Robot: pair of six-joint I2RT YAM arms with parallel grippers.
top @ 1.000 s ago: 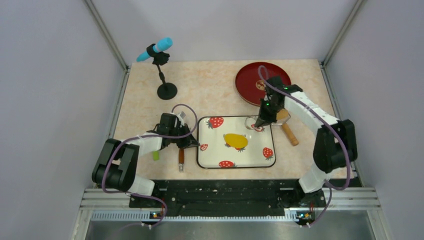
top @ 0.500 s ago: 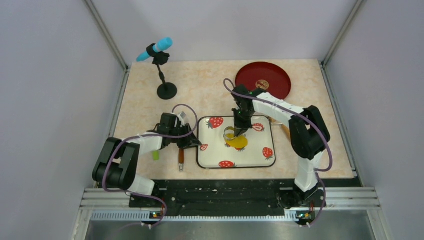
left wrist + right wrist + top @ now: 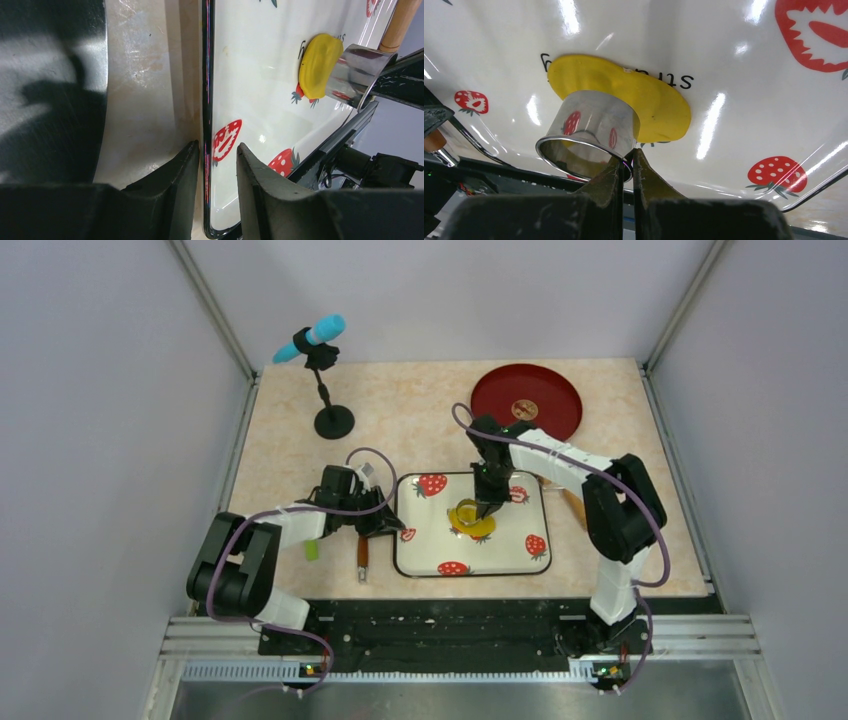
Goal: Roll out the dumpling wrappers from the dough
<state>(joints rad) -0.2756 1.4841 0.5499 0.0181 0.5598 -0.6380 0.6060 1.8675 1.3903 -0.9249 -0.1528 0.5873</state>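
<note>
I need to regrip with my right gripper, which alone holds the ring by one side, while my left gripper takes the ring's opposite side (image 3: 542, 142), before both press the ring down.
The dough (image 3: 478, 527) is a flattened bright yellow patch in the middle of the white strawberry tray (image 3: 430, 540). A small metal ring (image 3: 466, 513) is held just above the dough. My right gripper (image 3: 487, 502) is shut on the ring's wall (image 3: 594, 125), one finger inside and one outside, its tips (image 3: 629, 156) just off the dough (image 3: 659, 102). My left gripper (image 3: 216, 147) is open and straddles the tray's left rim (image 3: 205, 75) without touching it. From there the dough (image 3: 317, 65) and ring (image 3: 357, 75) lie far ahead. Dumpling wrappers are out of view.
A tan wooden roller (image 3: 579, 508) lies right of the tray, partly under the right arm. A red plate (image 3: 527, 400) sits at the back right and a microphone stand (image 3: 333, 420) at the back left. A brown-handled tool (image 3: 362, 558) and a green piece (image 3: 312, 551) lie left of the tray.
My right arm swung left from the tray's far right corner, carrying the ring, and now holds it just above the dough. The left arm stayed at the tray's left rim.
</note>
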